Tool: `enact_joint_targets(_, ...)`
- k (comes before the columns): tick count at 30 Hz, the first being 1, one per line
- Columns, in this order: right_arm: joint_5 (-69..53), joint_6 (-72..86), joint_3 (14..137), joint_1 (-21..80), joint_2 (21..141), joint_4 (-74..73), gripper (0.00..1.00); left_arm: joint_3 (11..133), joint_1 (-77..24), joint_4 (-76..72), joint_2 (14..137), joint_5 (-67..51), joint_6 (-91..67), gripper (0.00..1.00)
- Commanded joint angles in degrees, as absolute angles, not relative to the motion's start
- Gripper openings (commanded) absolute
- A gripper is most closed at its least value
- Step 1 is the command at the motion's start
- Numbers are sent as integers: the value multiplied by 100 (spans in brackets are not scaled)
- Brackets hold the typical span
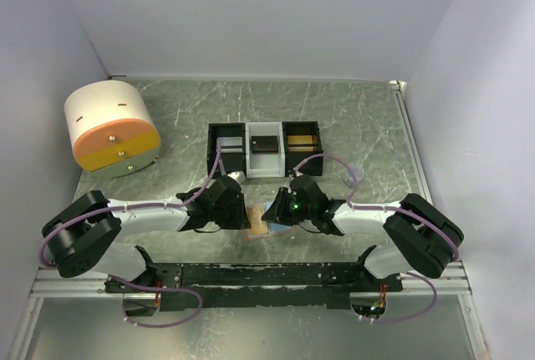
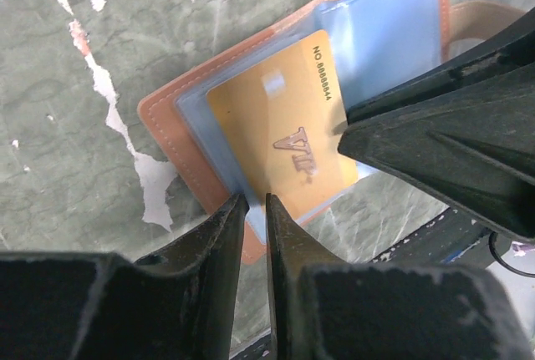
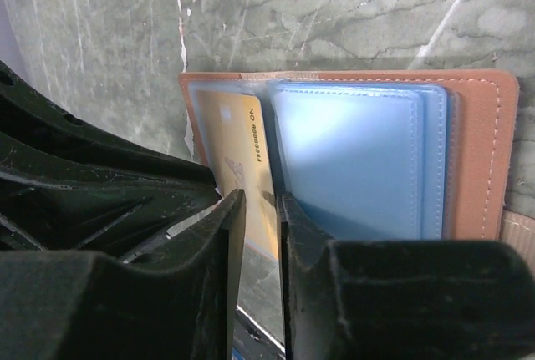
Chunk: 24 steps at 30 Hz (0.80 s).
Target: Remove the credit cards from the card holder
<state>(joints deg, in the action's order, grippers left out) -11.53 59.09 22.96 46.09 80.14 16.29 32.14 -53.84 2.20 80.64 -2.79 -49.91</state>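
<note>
The gold card lies in its sleeve and my right fingers stand apart at the card's edge, so next I close them and pinch that edge by the card holder's fold (image 3: 268, 168).
The card holder (image 1: 259, 225) lies open on the table between both grippers. It is salmon-orange with light blue sleeves (image 3: 351, 159). A gold card (image 2: 280, 139) sits in one sleeve and also shows in the right wrist view (image 3: 238, 147). My left gripper (image 2: 252, 201) has its jaws nearly together, tips over the holder's near edge (image 2: 163, 130) and the sleeve corner. My right gripper (image 3: 260, 197) is also nearly shut. Its tips stand over the gold card near the fold, and one finger (image 2: 435, 143) reaches the card's edge. Neither gripper visibly pinches anything.
A black-and-white three-compartment tray (image 1: 248, 168) stands just behind the grippers, with dark and gold cards in it. A cream and orange round box (image 1: 111, 126) stands at the back left. White walls close in the table on three sides.
</note>
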Motion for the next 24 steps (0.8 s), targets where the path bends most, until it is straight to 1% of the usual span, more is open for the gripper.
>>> enact_joint_targets(1, -1267, 5966, 2215, 4609, 8084, 1907, 18, 3109, -5414, 583, 8034, -20, -4953, 28)
enact_joint_targets(3, -1088, 6079, 2170, 4614, 7973, 1849, 8, 3098, -5414, 526, 8054, -51, -4979, 28)
enact_joint_targets(6, -640, 6340, 1779, 4609, 7426, 2005, 1, 3153, -5423, 651, 8052, 60, -5018, 27)
enact_joint_targets(9, -372, 6213, 1691, 4606, 6978, 1779, 0, 3140, -5423, 653, 7960, 113, -5023, 28)
enact_joint_targets(11, -310, 6034, 1845, 4589, 6919, 1291, 0, 3106, -5423, 593, 7910, 131, -5027, 28)
enact_joint_targets(14, -565, 5841, 1980, 4580, 7063, 1234, 0, 3081, -5429, 501, 7875, 100, -5028, 28)
enact_joint_targets(18, -1072, 5612, 2132, 4587, 7424, 1504, 13, 3085, -5423, 483, 7916, 62, -5019, 28)
enact_joint_targets(20, -1245, 5499, 2217, 4583, 7611, 1627, 19, 3098, -5423, 475, 7942, 47, -5019, 28)
enact_joint_targets(22, -1365, 5448, 2307, 4584, 7799, 1683, 22, 3117, -5423, 466, 7970, 33, -5010, 28)
enact_joint_targets(24, -1383, 5428, 2417, 4585, 7991, 1618, 23, 3141, -5423, 479, 7999, 26, -5002, 28)
